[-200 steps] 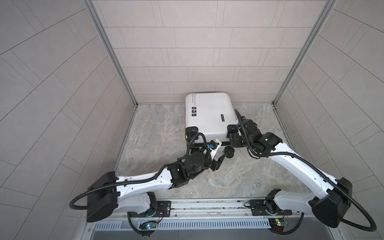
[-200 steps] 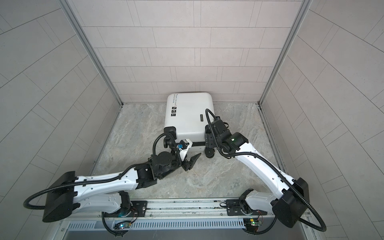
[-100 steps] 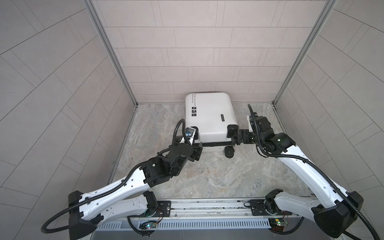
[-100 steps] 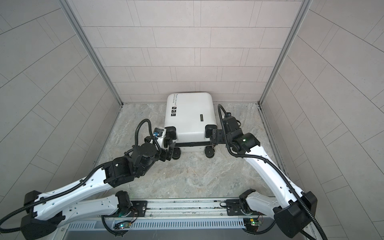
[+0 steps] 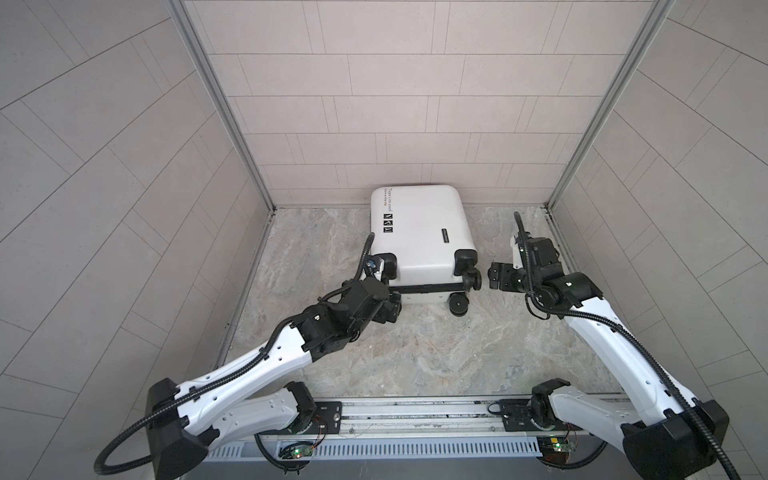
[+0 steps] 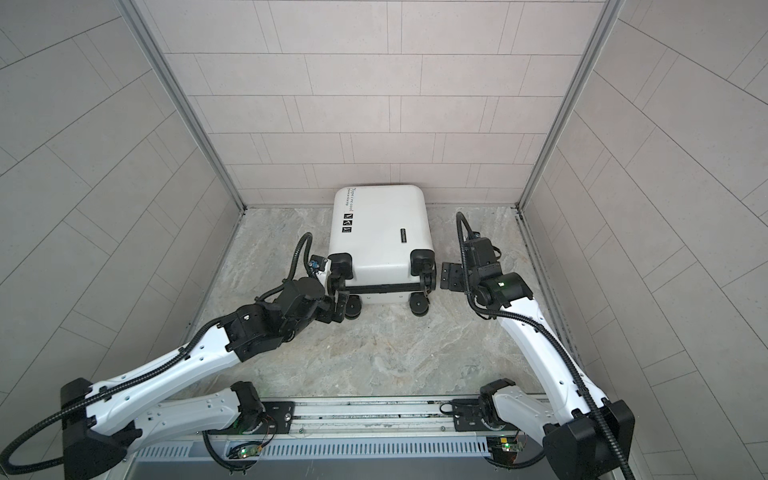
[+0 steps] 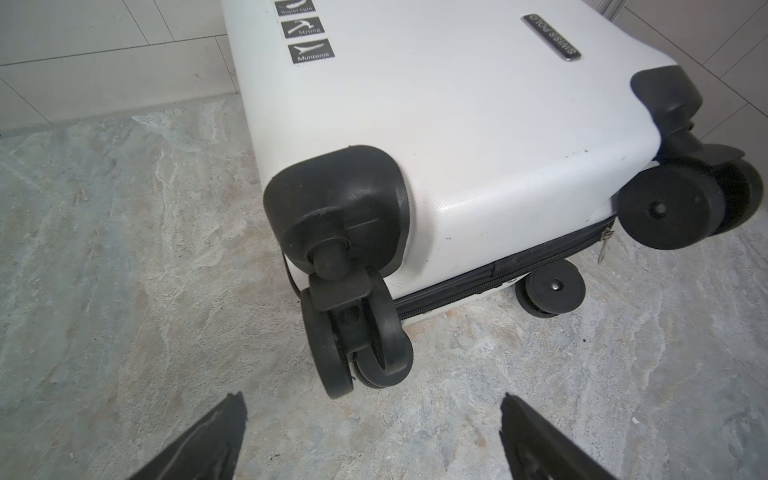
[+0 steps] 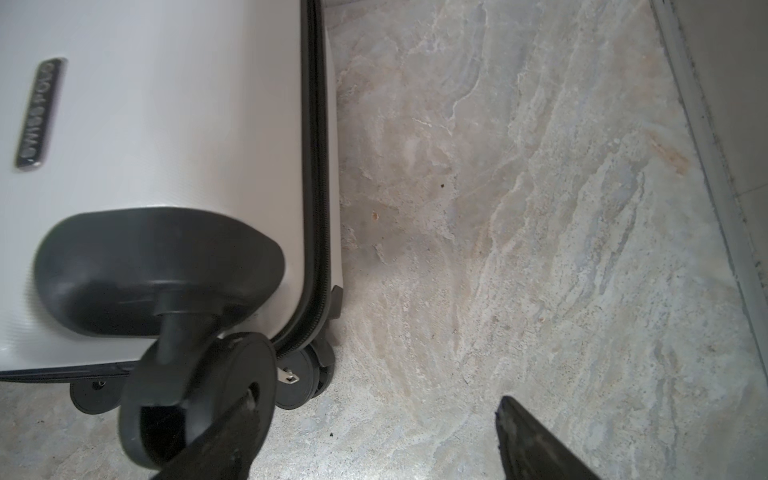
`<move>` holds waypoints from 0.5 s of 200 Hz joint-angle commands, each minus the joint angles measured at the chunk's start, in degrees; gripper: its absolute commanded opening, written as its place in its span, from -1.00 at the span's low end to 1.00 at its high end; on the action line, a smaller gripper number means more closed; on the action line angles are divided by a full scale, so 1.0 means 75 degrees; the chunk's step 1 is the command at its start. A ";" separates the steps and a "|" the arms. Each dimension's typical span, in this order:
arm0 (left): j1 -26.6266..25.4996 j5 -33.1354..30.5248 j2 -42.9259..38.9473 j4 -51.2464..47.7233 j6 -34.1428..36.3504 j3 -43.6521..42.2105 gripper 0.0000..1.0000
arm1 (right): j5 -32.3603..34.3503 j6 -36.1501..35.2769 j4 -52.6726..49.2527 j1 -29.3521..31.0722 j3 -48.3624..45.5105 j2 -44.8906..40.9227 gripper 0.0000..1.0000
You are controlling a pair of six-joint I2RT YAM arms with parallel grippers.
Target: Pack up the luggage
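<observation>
Next, I close my right gripper on the zipper pull (image 5: 468, 290) (image 8: 286, 375) at the white suitcase's corner, between the two black wheels nearest that gripper.
The luggage (image 5: 419, 232) (image 6: 380, 232) is a white hard-shell suitcase. It lies flat and zipped against the back wall, with its black wheels toward me. My left gripper (image 5: 388, 309) (image 6: 338, 307) is open, just in front of the near-left wheel (image 7: 357, 340). In the left wrist view nothing lies between the left gripper's (image 7: 372, 401) fingers. My right gripper (image 5: 496, 276) (image 6: 451, 276) is open beside the near-right wheel (image 8: 199, 399), off the shell. In the right wrist view, one finger of the right gripper (image 8: 376, 409) overlaps that wheel. A zipper pull (image 8: 289, 378) hangs at that corner.
Tiled walls close in the back and both sides, with metal corner posts (image 5: 582, 124). Bare marble floor (image 5: 415, 357) lies on either side of the suitcase and in front of it. The arms' base rail (image 5: 415, 409) runs along the front edge.
My left gripper moved from the middle of the suitcase's wheel end over to the near-left wheel and opened wider. My right gripper drew away to the right of the near-right wheel.
</observation>
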 commanded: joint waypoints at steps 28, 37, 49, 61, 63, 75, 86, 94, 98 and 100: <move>0.0481 0.0360 0.0764 0.0627 -0.0339 -0.0055 1.00 | -0.0767 0.0095 0.0319 -0.0513 -0.0468 -0.0263 0.79; 0.0562 0.0345 0.0880 0.0736 -0.0343 -0.0095 1.00 | -0.0798 0.0092 0.0359 -0.0582 -0.0587 -0.0272 0.78; 0.0627 0.0219 0.1011 0.0881 -0.0298 -0.0119 1.00 | -0.0916 0.0117 0.0463 -0.0670 -0.0799 -0.0269 0.76; 0.0688 0.0162 0.1117 0.1038 -0.0262 -0.0144 1.00 | -0.1012 0.0162 0.0596 -0.0750 -0.1064 -0.0263 0.72; 0.0699 0.0157 0.1130 0.1064 -0.0260 -0.0148 1.00 | -0.1018 0.0182 0.0625 -0.0760 -0.1106 -0.0263 0.70; 0.0755 0.0170 0.1210 0.1244 -0.0216 -0.0191 0.98 | -0.1183 0.0254 0.0861 -0.0830 -0.1429 -0.0263 0.62; 0.0773 0.0168 0.1300 0.1342 -0.0158 -0.0208 0.93 | -0.1317 0.0344 0.1117 -0.0872 -0.1773 -0.0275 0.58; 0.0783 0.0163 0.1361 0.1379 -0.0114 -0.0196 0.90 | -0.1459 0.0405 0.1369 -0.0902 -0.2028 -0.0285 0.53; 0.0795 0.0173 0.1388 0.1397 -0.0101 -0.0193 0.87 | -0.1559 0.0431 0.1506 -0.0907 -0.2157 -0.0296 0.50; 0.0805 0.0174 0.1399 0.1403 -0.0091 -0.0196 0.87 | -0.1606 0.0434 0.1582 -0.0913 -0.2217 -0.0298 0.48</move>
